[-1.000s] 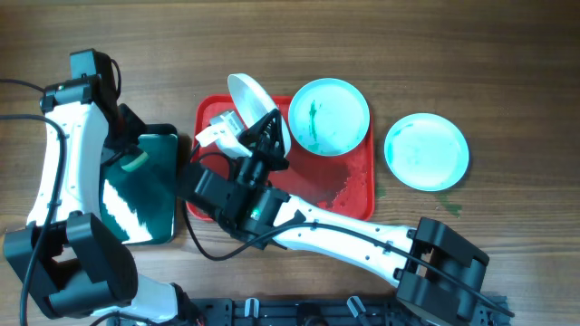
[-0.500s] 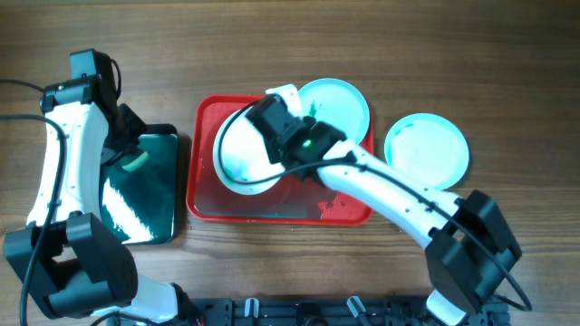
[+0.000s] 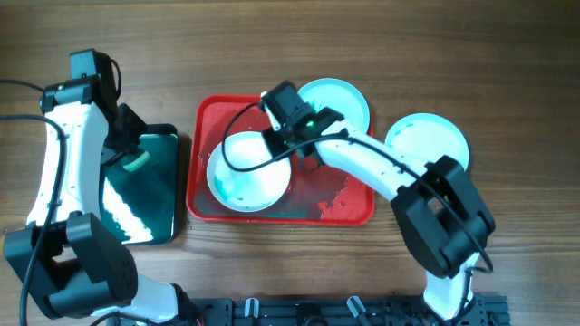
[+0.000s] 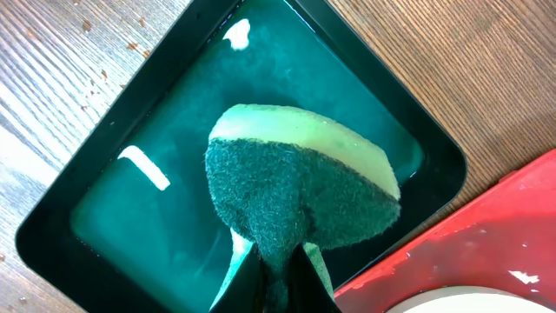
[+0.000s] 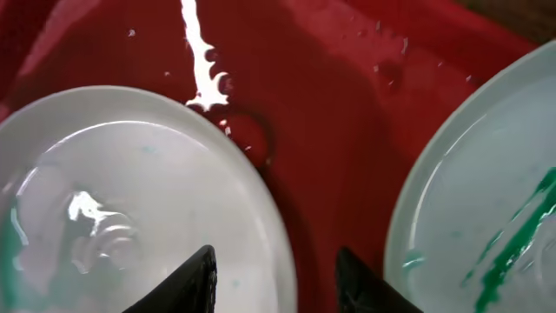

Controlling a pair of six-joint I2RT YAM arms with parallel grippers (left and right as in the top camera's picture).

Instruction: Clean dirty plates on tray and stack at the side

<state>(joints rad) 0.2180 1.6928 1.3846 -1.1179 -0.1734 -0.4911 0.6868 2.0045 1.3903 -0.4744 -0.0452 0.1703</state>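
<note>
The plate under my open right gripper has a teal smear, so my right gripper needs to steady the plate by its rim (image 5: 283, 261) while my left gripper wipes.
The red tray (image 3: 349, 204) holds two plates. A pale plate (image 3: 237, 181) with a teal smear lies flat at its left; it also shows in the right wrist view (image 5: 130, 200). A second plate (image 3: 349, 100) with a green smear sits at the tray's back right, also seen by the right wrist (image 5: 486, 191). A third plate (image 3: 435, 149) lies on the table right of the tray. My right gripper (image 5: 274, 278) is open just above the left plate's right rim (image 3: 283, 136). My left gripper (image 4: 276, 278) is shut on a green sponge (image 4: 295, 187) over the black tub (image 4: 104, 209).
The black tub of teal liquid (image 3: 145, 195) stands left of the tray. Clear water drops and white glare mark the tray floor (image 5: 204, 74). Wooden table (image 3: 507, 63) surrounds everything.
The right arm swung from the tray's left side, laid the tilted plate flat on the tray's left half and let it go. The left arm has not moved.
</note>
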